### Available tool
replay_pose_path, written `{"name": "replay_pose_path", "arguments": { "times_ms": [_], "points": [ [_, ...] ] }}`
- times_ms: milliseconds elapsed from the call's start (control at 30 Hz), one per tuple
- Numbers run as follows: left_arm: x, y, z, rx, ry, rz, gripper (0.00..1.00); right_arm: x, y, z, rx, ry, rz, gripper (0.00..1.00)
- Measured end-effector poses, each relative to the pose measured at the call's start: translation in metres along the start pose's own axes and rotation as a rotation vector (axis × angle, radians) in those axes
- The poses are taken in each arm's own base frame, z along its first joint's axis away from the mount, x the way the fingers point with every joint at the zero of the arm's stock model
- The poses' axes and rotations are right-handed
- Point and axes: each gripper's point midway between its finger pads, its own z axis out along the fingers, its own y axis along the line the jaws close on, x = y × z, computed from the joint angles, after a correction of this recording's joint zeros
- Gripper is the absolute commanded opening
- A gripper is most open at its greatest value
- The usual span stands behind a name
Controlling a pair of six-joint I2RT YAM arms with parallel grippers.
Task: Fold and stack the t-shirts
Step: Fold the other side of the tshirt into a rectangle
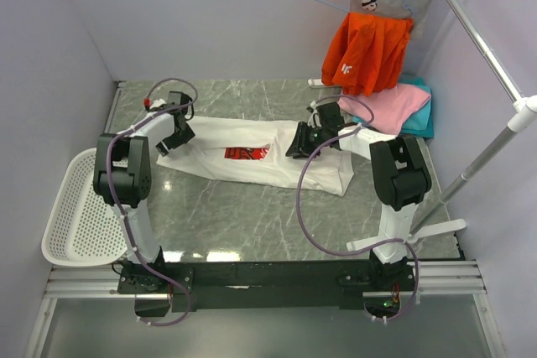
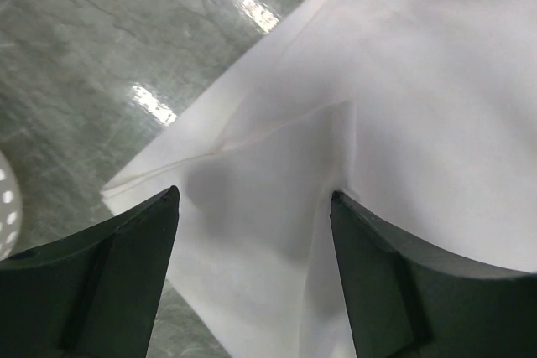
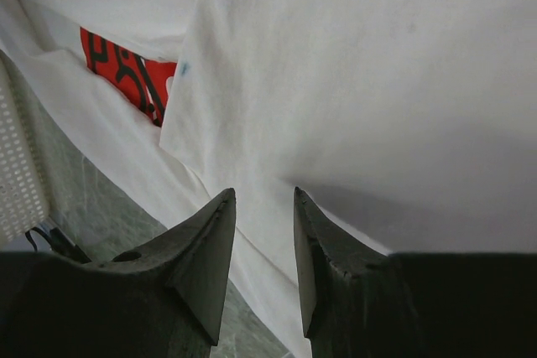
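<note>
Next, my left gripper pinches the cloth [image 2: 243, 194] beside the pointed corner where the white t-shirt's end slants near the basket, and squares that end before folding.
The white t-shirt [image 1: 252, 165] lies partly folded across the middle of the table, its red chest print [image 1: 247, 153] showing in a gap between folds. My left gripper [image 1: 170, 148] is over the shirt's left end, jaws wide open and empty above a folded corner [image 2: 277, 132]. My right gripper [image 1: 296, 148] is over the shirt's right half, jaws a narrow gap apart with nothing between them; white cloth [image 3: 352, 81] and the red print [image 3: 126, 73] lie below. The pink shirt [image 1: 393, 106] lies on the teal one [image 1: 424, 121] at the back right.
A white perforated basket [image 1: 75, 207] sits at the left table edge. An orange garment [image 1: 365, 52] hangs on a hanger at the back right. A slanted metal pole [image 1: 487, 64] and its stand rise on the right. Walls close in left and back.
</note>
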Motion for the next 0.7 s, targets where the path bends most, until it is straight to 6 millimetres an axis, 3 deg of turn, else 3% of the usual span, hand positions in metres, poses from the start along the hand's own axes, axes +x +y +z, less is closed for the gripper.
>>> {"name": "replay_pose_path", "arguments": {
  "times_ms": [333,700],
  "points": [
    [-0.004,-0.027,-0.008,0.072,-0.063,-0.02,0.79,0.004,-0.006,0.005,0.009,0.015,0.007,0.41],
    [-0.013,-0.04,-0.004,0.084,-0.08,-0.029,0.79,0.003,-0.006,0.007,0.008,0.017,0.008,0.41]
  ]
}}
